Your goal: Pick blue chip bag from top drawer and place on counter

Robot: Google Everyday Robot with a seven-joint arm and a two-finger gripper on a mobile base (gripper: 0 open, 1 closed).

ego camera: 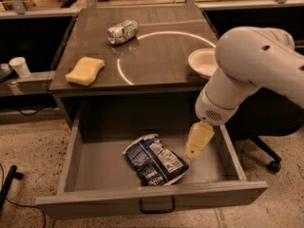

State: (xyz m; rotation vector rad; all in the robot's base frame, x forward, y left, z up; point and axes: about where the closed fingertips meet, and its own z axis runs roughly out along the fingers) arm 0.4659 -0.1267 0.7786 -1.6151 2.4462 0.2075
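Observation:
The middle of the blue chip bag's long edge (167, 152), farther from the drawer's black handle, is the spot my gripper will go to next and close on.
The blue chip bag (155, 161) lies crumpled on the floor of the open top drawer (90, 167), near its middle front. The drawer's front panel has a black pull handle (157, 206). My gripper (197, 141) hangs from the white arm over the right part of the drawer, just right of the bag and a little above it, pointing down-left. The counter (156, 51) above is dark and glossy with a white circular arc on it.
On the counter lie a crushed silver can (122, 31) at the back, a yellow sponge (85, 71) at the left and a white bowl (202, 62) at the right, partly behind my arm. A white cup (19, 66) stands on a shelf at far left.

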